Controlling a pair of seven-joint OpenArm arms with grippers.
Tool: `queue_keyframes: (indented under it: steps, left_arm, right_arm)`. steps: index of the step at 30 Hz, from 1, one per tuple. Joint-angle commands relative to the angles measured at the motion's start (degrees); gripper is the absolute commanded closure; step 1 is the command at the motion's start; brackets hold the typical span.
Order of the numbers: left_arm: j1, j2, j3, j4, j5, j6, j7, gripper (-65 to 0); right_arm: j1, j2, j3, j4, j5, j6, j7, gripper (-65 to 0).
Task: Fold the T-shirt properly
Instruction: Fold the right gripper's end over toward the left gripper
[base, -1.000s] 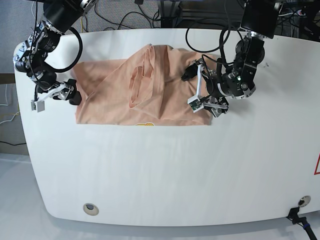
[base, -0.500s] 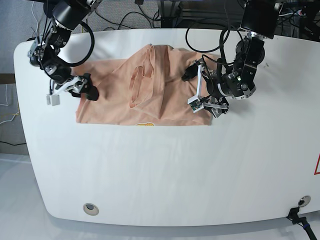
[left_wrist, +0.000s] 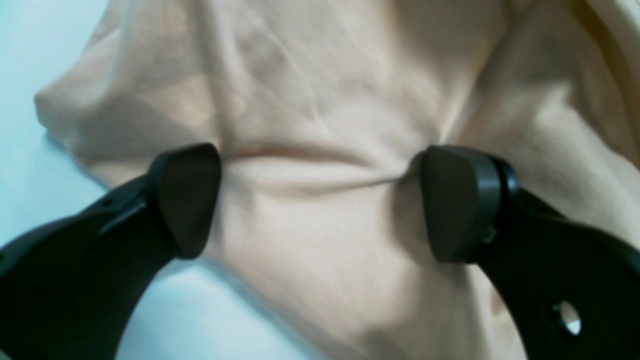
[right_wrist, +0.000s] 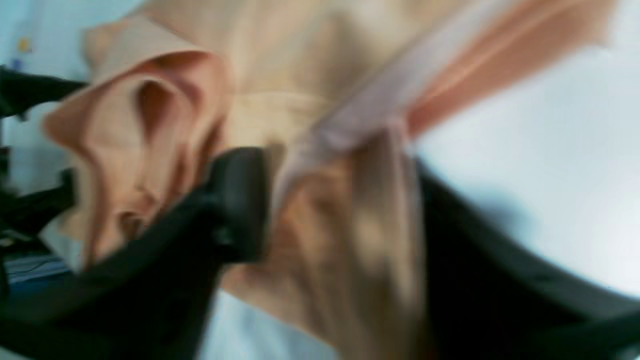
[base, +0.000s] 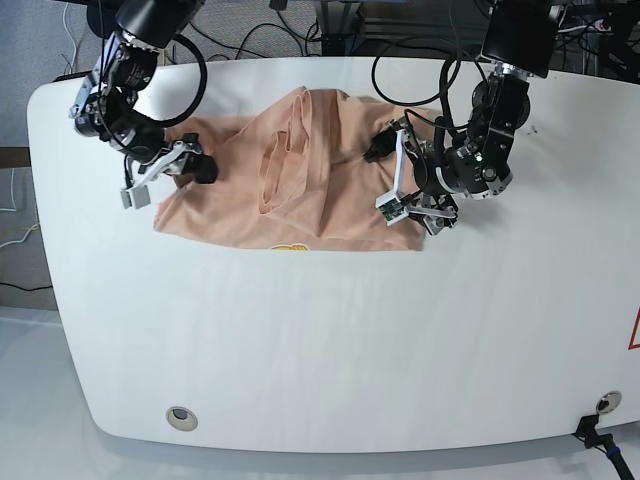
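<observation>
My left gripper is to close next on the side edge (base: 414, 187) (left_wrist: 318, 180) of the peach T-shirt, opposite the T-shirt's edge where my right gripper sits.
The peach T-shirt (base: 300, 190) lies crumpled on the far half of the white table (base: 320, 350), with a bit of yellow print (base: 290, 249) at its near hem. My left gripper (base: 385, 180) rests on the shirt's right side. In the left wrist view it (left_wrist: 320, 200) is open, both pads pressing wrinkled fabric (left_wrist: 325, 100). My right gripper (base: 170, 180) sits at the shirt's left edge. The right wrist view is blurred: a bunch of cloth (right_wrist: 350, 240) fills the gap of the gripper (right_wrist: 340, 210), and whether the jaws pinch it does not show.
Cables and dark equipment (base: 330, 15) crowd the space behind the table's far edge. A round grommet (base: 180, 417) sits near the front left and another (base: 603, 402) at the front right corner.
My right gripper has travelled rightward from the table's left edge onto the shirt's left edge, and cloth now sits between its jaws. The left arm has stayed still.
</observation>
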Motion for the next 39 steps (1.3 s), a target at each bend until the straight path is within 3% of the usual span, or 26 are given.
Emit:
queue_keyframes:
  steps: [1,4,6,11,22,26,32,39]
  left_arm:
    - [-0.4,-0.4,-0.1,0.5,1.8,-0.1,1.7,-59.8]
    - [-0.4,-0.4,-0.1,0.5,1.8,-0.1,1.7,-59.8]
    - [-0.4,-0.3,-0.1,0.5,1.8,-0.1,1.7,-59.8]
    - [-0.4,-0.2,-0.1,0.5,1.8,-0.1,1.7,-59.8]
    - [-0.5,-0.1,-0.2,0.6,1.8,-0.1,1.7,-59.8]
    - [-0.5,-0.1,-4.2,0.5,1.8,-0.1,1.7,-59.8]
    - [-0.5,-0.1,-5.2,0.5,1.8,-0.1,1.7,-59.8]
    - [-0.5,-0.4,-15.3,5.3,1.8,-0.1,2.0,-59.8]
  right_arm:
    - [1.5,1.9,0.1,1.8,0.8,0.0,0.6,-17.0]
    - [1.6,1.5,0.0,6.5,0.8,0.0,0.5,-4.3]
    - [1.5,0.9,-1.3,10.0,0.8,-0.4,0.4,0.0]
    - [0.3,-1.6,-8.0,17.3,0.8,-6.4,0.4,0.0]
    - [-1.7,-9.9,-19.6,20.2,0.7,-10.1,0.5,0.0]
    - [-2.2,-12.1,-24.0,22.0,0.7,-11.6,0.7,0.0]
    - [-2.0,-12.5,-29.9,21.9,1.0,-12.6,1.1,0.0]
    - [-1.8,-12.5,-34.3,21.9,1.0,-14.5,4.0,0.0]
